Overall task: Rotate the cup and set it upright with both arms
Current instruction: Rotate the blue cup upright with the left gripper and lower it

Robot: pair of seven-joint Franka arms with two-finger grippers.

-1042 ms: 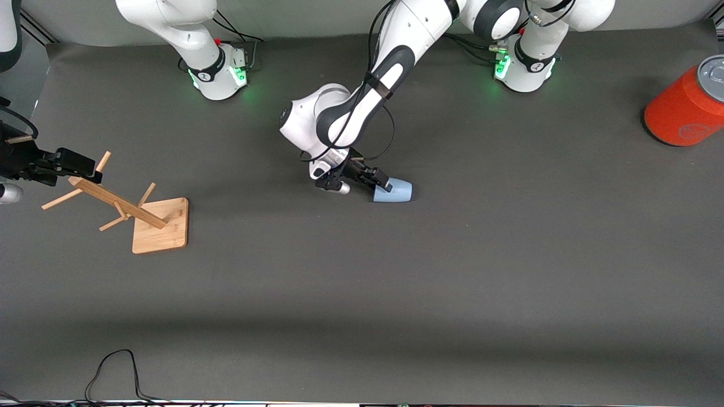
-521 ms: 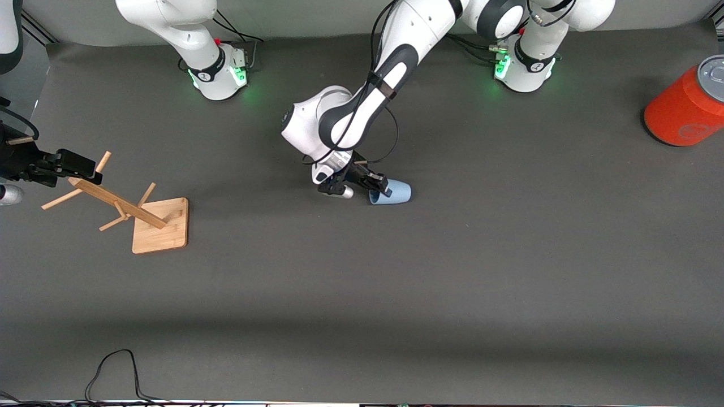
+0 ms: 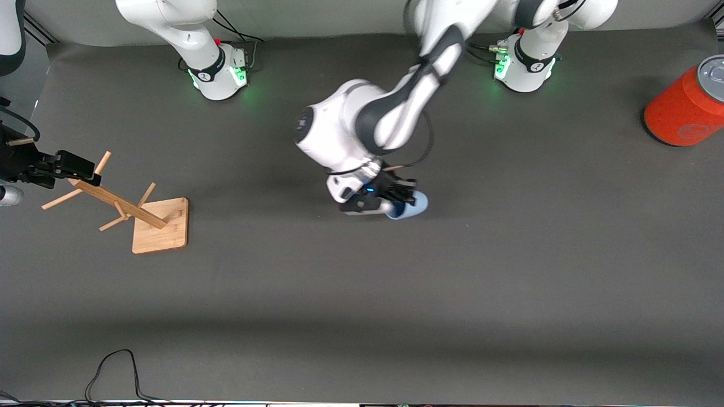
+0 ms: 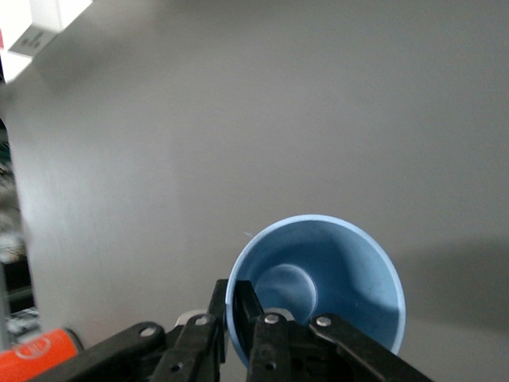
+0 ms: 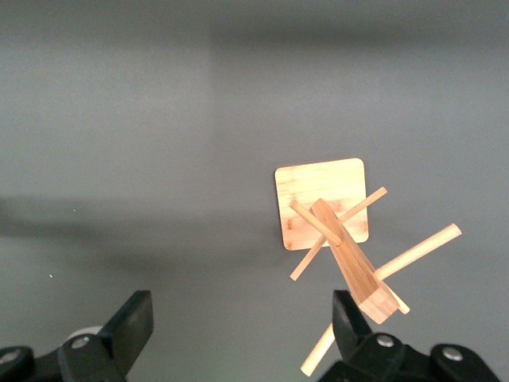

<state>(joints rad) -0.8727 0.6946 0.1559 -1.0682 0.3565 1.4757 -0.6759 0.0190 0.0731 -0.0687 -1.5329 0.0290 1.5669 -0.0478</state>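
Next, my left gripper lets go of the pale blue cup on the open middle of the table mat, level with the wooden rack's base (image 3: 385, 228).
The pale blue cup (image 3: 414, 207) is in the middle of the table, held by my left gripper (image 3: 397, 196). In the left wrist view the cup (image 4: 350, 274) shows its open mouth and inner bottom. My left gripper (image 4: 238, 314) is shut on the rim, one finger inside the cup and one outside. The cup is held clear of the mat. My right gripper (image 3: 79, 168) is open and empty over the top of the wooden rack (image 3: 141, 217) at the right arm's end. Its jaws stand wide apart in the right wrist view (image 5: 242, 330).
The wooden rack (image 5: 334, 227) stands upright, with pegs sticking out of its post above a square base. A large orange-red cylinder (image 3: 685, 107) with a grey top lies at the left arm's end. A black cable (image 3: 113, 367) lies at the table's front edge.
My left arm has risen and turned its wrist with the cup in its grip. The cup went from lying on its side to mouth-up and shifted slightly nearer the front camera. The right arm has not moved.
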